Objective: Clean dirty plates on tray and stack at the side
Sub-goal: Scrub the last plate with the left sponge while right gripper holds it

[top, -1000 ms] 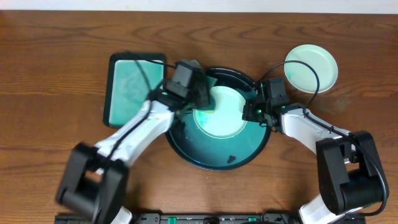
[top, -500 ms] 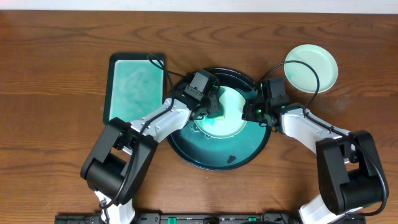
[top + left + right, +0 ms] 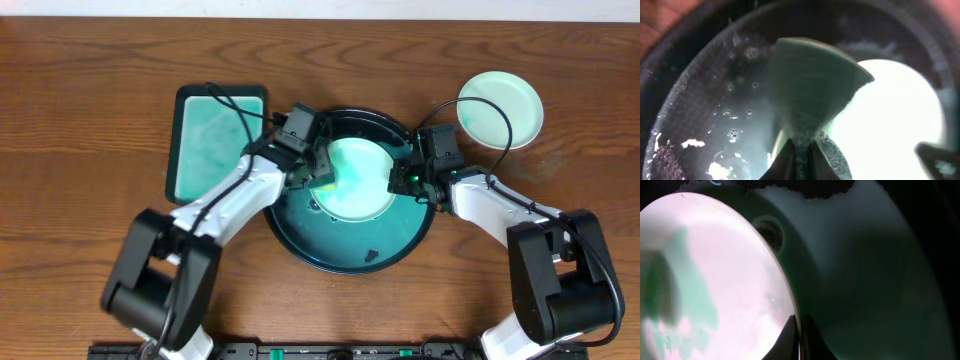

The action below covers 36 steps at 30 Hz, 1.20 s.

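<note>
Next, my left gripper lets go of the green sponge in the middle of the rectangular green sponge dish (image 3: 222, 157).
A pale mint plate (image 3: 357, 178) with teal smears is held tilted inside the black-rimmed tray (image 3: 350, 256). My right gripper (image 3: 405, 177) is shut on the plate's right rim; the rim passes between its fingers in the right wrist view (image 3: 799, 330), with the plate face (image 3: 715, 280) to the left. My left gripper (image 3: 312, 170) is shut on a green sponge (image 3: 810, 95) at the plate's left edge, over the wet tray floor (image 3: 715, 115). The plate (image 3: 890, 115) shows bright in the left wrist view. A second clean mint plate (image 3: 500, 108) lies on the table at the upper right.
A rectangular green sponge dish (image 3: 215, 140) lies left of the tray. Cables run over both arms. A small dark speck (image 3: 371, 255) lies on the tray floor near its front.
My left gripper with the sponge swept right onto the plate, then drew back left to its edge. The right gripper and plate held still.
</note>
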{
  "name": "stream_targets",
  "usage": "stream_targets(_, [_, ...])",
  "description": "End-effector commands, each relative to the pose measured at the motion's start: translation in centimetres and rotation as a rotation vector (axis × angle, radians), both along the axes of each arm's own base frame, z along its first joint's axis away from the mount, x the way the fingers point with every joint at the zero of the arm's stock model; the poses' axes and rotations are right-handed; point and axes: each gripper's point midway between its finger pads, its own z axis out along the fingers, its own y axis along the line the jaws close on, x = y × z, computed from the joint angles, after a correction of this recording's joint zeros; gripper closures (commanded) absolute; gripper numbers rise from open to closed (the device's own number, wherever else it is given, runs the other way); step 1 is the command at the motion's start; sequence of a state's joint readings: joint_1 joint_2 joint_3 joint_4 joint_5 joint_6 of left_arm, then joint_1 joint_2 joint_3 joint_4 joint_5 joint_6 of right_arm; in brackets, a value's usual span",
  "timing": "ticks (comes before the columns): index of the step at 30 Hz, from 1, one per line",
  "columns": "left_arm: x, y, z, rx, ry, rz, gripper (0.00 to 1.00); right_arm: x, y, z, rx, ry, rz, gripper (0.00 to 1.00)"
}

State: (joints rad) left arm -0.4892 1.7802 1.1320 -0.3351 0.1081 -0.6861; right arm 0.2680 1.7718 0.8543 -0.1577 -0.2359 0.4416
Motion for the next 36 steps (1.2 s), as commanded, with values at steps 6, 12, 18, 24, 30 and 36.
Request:
stream_targets(6, [-3.9, -5.2, -1.0, -0.168, 0.142, -0.081, 0.93, -1.8, 0.3, -2.1, -0.015, 0.077, 0.009, 0.99])
stream_targets(12, [-4.2, -4.5, -4.7, -0.049, 0.165, -0.058, 0.92, -1.8, 0.3, -2.2, -0.016, 0.081, 0.009, 0.99])
stream_targets(18, [-2.9, 1.1, -5.7, 0.191, 0.116, 0.046, 0.93, -1.9, 0.3, -2.2, -0.018, 0.085, 0.009, 0.99])
stream_targets(24, [-1.1, 2.6, -4.4, 0.228, 0.052, -0.003, 0.93, -2.0, 0.3, -2.3, -0.019, 0.089, 0.009, 0.99])
stream_targets(30, [1.2, 4.2, 0.3, 0.258, -0.106, 0.059, 0.93, -2.1, 0.2, -2.3, -0.025, 0.087, 0.019, 0.99])
stream_targets(36, [1.9, 2.2, 4.6, 0.139, -0.211, -0.023, 0.92, -2.1, 0.2, -2.3, -0.024, 0.088, 0.018, 0.99])
